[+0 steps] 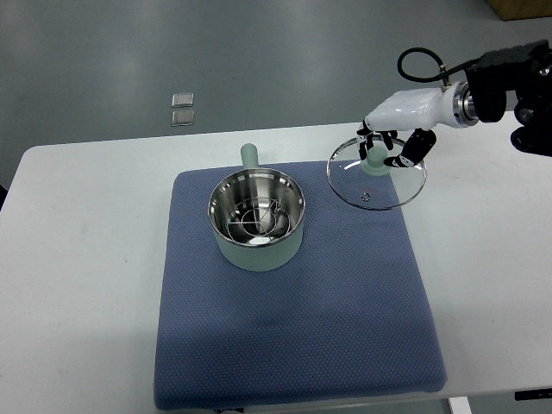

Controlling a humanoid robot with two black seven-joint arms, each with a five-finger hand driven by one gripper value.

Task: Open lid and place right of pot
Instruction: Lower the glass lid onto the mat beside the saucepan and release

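Observation:
The right gripper I control will release the glass lid, now at the mat's far corner, on the blue mat (348, 234), next to the pale green pot.
A pale green pot (257, 221) with a steel inside stands uncovered on the blue mat (293, 328), its short handle pointing away from me. To its right the round glass lid (377, 181) hovers or rests over the mat's far right corner. My right hand (390, 145), white with black fingers, comes in from the right edge and is shut on the lid's pale green knob (376, 159). The left arm does not show.
The mat lies on a white table (86, 259). Two small clear squares (182, 109) lie on the grey floor beyond the table's far edge. Bare table extends right of the mat.

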